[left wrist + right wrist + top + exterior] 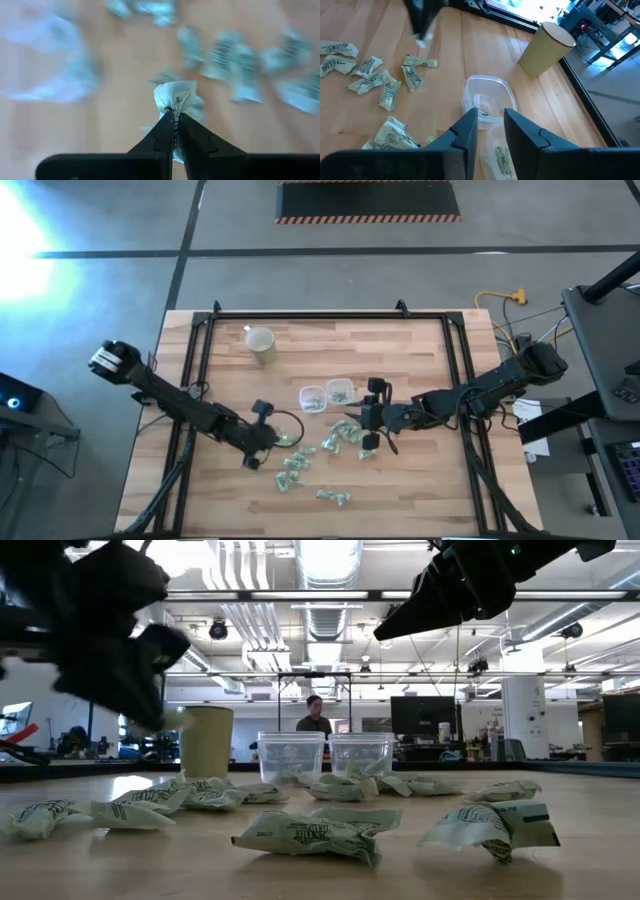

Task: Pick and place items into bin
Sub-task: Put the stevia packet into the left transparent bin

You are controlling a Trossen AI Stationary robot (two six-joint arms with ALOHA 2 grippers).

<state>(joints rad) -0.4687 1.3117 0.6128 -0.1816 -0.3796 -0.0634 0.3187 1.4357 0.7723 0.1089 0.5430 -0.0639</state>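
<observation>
My left gripper has the wrapped piece. It will let go of it inside the clear plastic bin nearer the beige cup (pixel 314 400) (pixel 59 68).
Several small green-and-white wrapped pieces (pixel 330 442) lie scattered on the wooden table (pixel 420 480); they also show in the low view (pixel 320 832). Two clear plastic bins (pixel 313 397) (pixel 340 391) stand side by side mid-table, each with some pieces inside. My left gripper (pixel 275 437) is shut on one wrapped piece (pixel 175 97), raised above the table left of the pile. My right gripper (pixel 490 131) is open and empty, hovering just right of the bins (pixel 485 97). My left gripper pinches the wrapped piece by a crinkled end (pixel 175 106) between its two fingertips. The rest of the piece sticks out past the fingertips. In the right wrist view the piece (pixel 421 40) hangs below the fingers, clear of the table.
A beige cup (pixel 261 345) stands upright at the far left of the table, beyond the bins. A black frame (pixel 200 340) runs along the table's left, far and right edges. Bare wood lies at the near right. A person (pixel 314 718) is in the room behind.
</observation>
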